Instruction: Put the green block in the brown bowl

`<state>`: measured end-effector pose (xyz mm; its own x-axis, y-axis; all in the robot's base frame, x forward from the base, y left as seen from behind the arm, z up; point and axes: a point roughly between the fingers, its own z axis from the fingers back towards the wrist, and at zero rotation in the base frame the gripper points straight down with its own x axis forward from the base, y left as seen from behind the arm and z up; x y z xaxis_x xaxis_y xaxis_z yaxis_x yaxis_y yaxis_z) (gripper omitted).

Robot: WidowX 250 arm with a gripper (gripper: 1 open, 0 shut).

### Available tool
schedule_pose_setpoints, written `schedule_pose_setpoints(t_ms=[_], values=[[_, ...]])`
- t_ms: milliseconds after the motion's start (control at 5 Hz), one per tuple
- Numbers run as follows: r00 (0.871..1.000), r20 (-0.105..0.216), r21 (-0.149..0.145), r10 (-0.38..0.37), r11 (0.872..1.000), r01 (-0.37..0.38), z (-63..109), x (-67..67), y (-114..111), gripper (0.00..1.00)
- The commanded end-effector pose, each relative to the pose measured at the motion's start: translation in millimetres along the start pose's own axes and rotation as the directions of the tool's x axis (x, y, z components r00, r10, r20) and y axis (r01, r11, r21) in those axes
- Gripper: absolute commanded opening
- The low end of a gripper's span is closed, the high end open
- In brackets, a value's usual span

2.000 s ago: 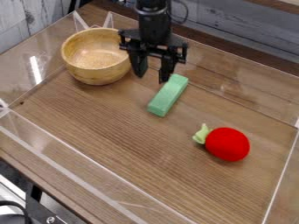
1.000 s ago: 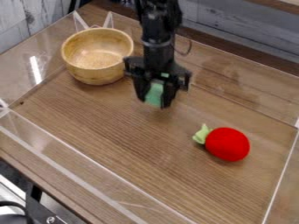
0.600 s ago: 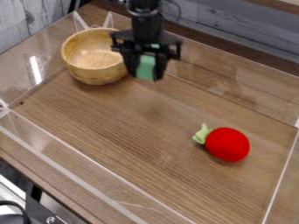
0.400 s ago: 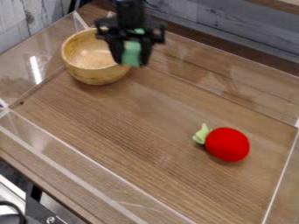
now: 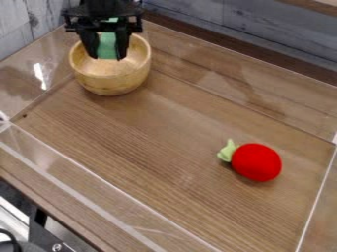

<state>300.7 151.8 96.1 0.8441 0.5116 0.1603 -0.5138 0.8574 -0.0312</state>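
The robot's gripper should release the green block in the middle of the brown bowl's hollow [image 5: 110, 63].
The brown bowl [image 5: 110, 70] is a round light-brown wooden bowl at the back left of the table. My black gripper [image 5: 105, 44] hangs pointing down right over it, shut on the green block [image 5: 106, 45]. The block is a small light-green bar held upright between the fingers, its lower end above the bowl's hollow. Whether the block touches the bowl I cannot tell.
A red round toy with a green leaf [image 5: 253, 160] lies at the right on the wooden tabletop [image 5: 158, 148]. Clear low walls [image 5: 27, 138] run around the table. A grey plank wall stands behind.
My gripper has carried the green block up and to the left, from the middle of the table to above the brown bowl. The red toy has stayed put.
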Motion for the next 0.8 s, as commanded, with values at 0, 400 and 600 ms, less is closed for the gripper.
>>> schedule_pose_setpoints(t_ms=[0, 400, 600], values=[[0.999, 0.049, 0.017, 0.007, 1.0, -0.008, 9.8, 16.3, 14, 0.0], [0.995, 0.031, 0.044, 0.098, 0.994, -0.099, -22.4, 26.3, 17, 0.0], [0.994, 0.021, 0.045, 0.104, 0.993, -0.105, -31.5, 29.5, 10, 0.0]])
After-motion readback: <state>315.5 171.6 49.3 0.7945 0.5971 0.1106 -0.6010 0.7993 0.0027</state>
